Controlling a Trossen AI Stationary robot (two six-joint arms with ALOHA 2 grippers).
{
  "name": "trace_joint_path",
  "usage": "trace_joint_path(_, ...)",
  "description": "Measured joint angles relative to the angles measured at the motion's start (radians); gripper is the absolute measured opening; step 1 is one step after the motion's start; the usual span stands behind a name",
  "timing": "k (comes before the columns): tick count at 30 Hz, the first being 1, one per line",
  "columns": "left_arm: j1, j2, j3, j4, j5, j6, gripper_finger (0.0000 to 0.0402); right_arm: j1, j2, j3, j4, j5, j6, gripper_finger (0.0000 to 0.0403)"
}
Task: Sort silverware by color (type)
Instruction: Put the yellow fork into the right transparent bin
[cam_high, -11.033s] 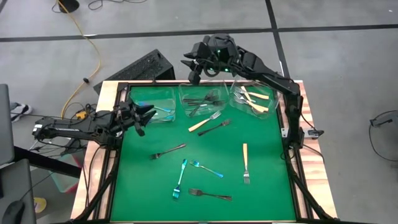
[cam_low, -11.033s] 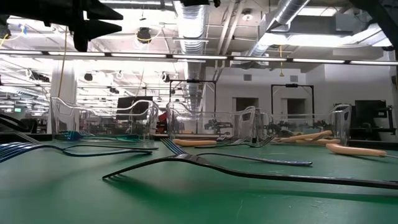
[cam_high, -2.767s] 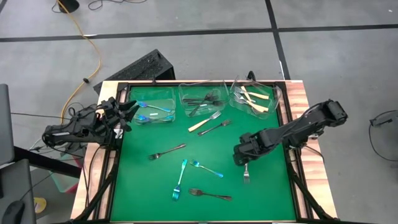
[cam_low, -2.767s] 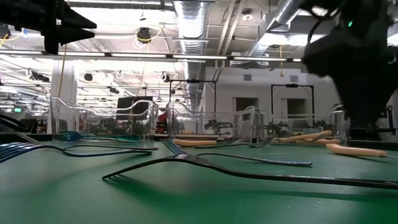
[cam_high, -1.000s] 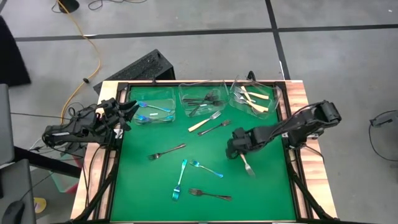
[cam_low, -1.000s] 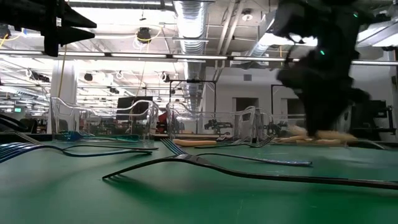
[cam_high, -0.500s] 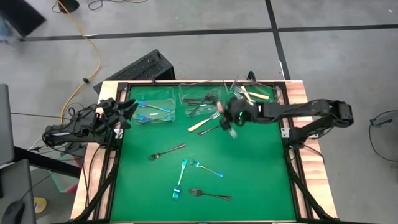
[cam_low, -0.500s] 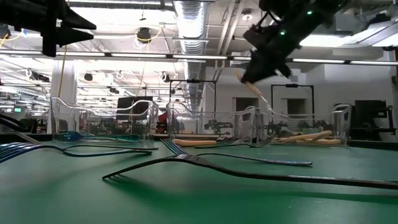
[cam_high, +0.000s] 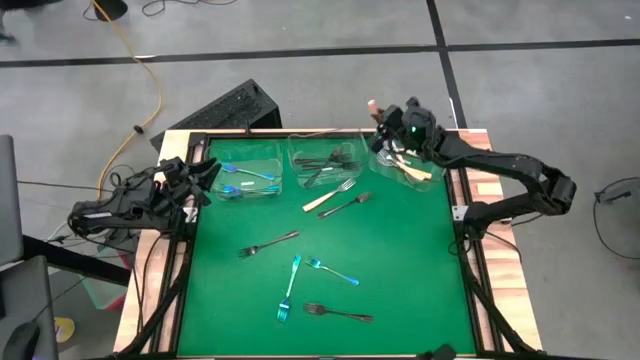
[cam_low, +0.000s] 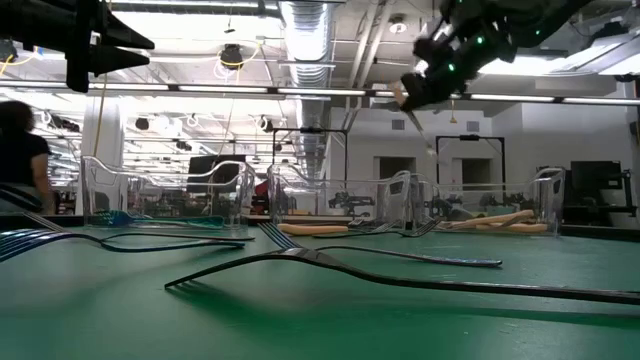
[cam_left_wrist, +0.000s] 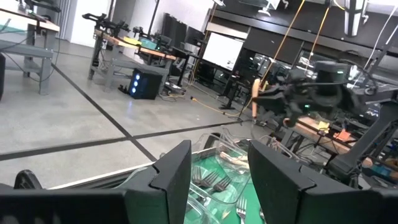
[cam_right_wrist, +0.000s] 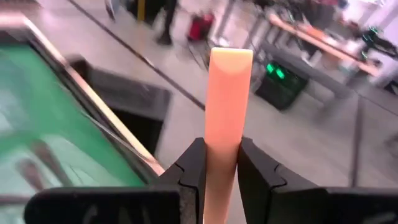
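Next, my right gripper lets go of the cream-handled fork on top of the cream forks that are inside their clear tub (cam_high: 401, 166).
My right gripper (cam_high: 385, 122) hangs over the far right clear tub (cam_high: 432, 168), shut on a cream-handled fork (cam_low: 402, 93). That tub holds more cream forks; the middle tub (cam_high: 325, 160) holds dark forks, and the left tub (cam_high: 247, 172) holds blue ones. On the green mat lie a cream fork (cam_high: 328, 195), dark forks (cam_high: 346, 205) (cam_high: 268, 243) (cam_high: 337, 312) and blue forks (cam_high: 290, 288) (cam_high: 332, 270). My left gripper (cam_high: 215, 175) waits open at the table's left edge, beside the left tub. My right gripper pinches the fork's cream handle (cam_right_wrist: 225, 124) between its two fingers. The handle's free end (cam_right_wrist: 230, 59) sticks out past the fingertips, toward the far side. The fork is lifted clear above the right tub, and its thin metal end (cam_low: 430, 148) slants down below the gripper.
The three tubs stand in a row along the mat's far edge. A wooden frame (cam_high: 478, 260) borders the green mat. A black case (cam_high: 215, 110) lies on the floor beyond the far left corner. A person (cam_low: 20, 140) shows in the room behind.
My right gripper has carried the cream fork up off the right half of the mat and toward the far edge, ending above the right tub. It has turned on the way, so the handle end now points up.
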Motion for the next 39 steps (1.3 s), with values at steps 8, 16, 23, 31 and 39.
trace_joint_path(8,0.0,0.0,0.0,-0.006,0.0,-0.001,0.0145,-0.114,0.002,0.0,-0.257,-0.02,-0.007,0.0087)
trace_joint_path(16,0.0,0.0,0.0,-0.031,0.001,-0.027,0.0145,-0.143,0.002,-0.073,-0.33,-0.025,-0.026,0.0087)
trace_joint_path(23,0.0,0.0,0.0,-0.031,-0.002,-0.027,0.0145,-0.183,0.002,-0.122,-0.303,-0.101,-0.004,0.0087)
trace_joint_path(31,0.0,0.0,0.0,-0.031,-0.01,-0.027,0.0145,-0.222,0.002,-0.13,-0.339,-0.109,-0.005,0.009)
trace_joint_path(39,0.0,0.0,0.0,-0.03,-0.018,-0.027,0.0145,-0.242,0.002,-0.13,-0.347,-0.149,-0.005,0.0093)
